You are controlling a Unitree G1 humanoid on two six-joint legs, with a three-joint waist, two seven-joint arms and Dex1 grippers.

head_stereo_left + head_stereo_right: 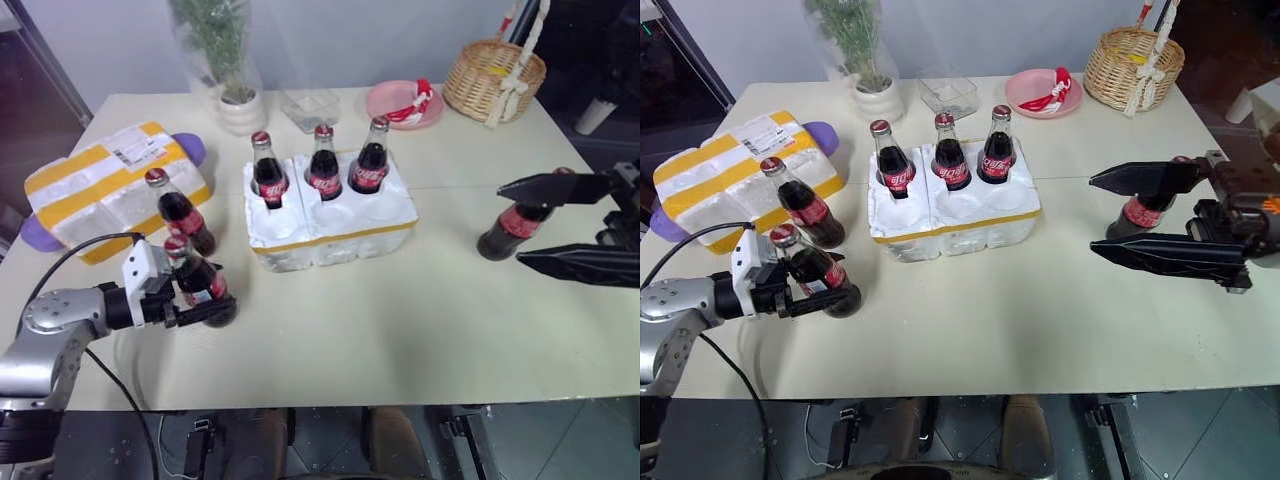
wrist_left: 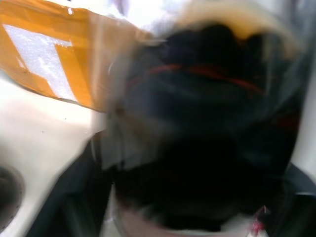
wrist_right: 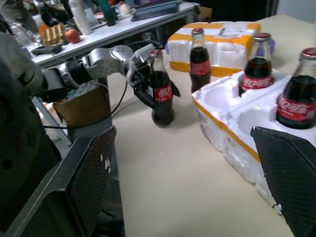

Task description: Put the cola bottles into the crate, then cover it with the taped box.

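Next, my left gripper releases the cola bottle in the empty middle hole of the crate's front row (image 1: 332, 214).
The crate (image 1: 330, 243) stands mid-table with three cola bottles (image 1: 323, 170) upright in its back wells; the front wells are empty. Left of it lies the taped box (image 1: 100, 190), with another bottle (image 1: 182, 212) upright against it. My left gripper (image 1: 205, 305) is shut on the lower body of a bottle (image 1: 198, 278) that stands on the table near the front left, which also shows in the right wrist view (image 3: 160, 94). My right gripper (image 1: 1092, 214) hangs open above the table's right side, pointing left. One more bottle (image 1: 1137, 213) stands on the table beyond it, not between its fingers.
Along the far edge stand a potted plant (image 1: 240, 105), a clear container (image 1: 310, 105), a pink plate (image 1: 400, 105) and a wicker basket (image 1: 495, 78). Off the table's left end are a cardboard box (image 3: 81, 106) and a cluttered bench (image 3: 98, 24).
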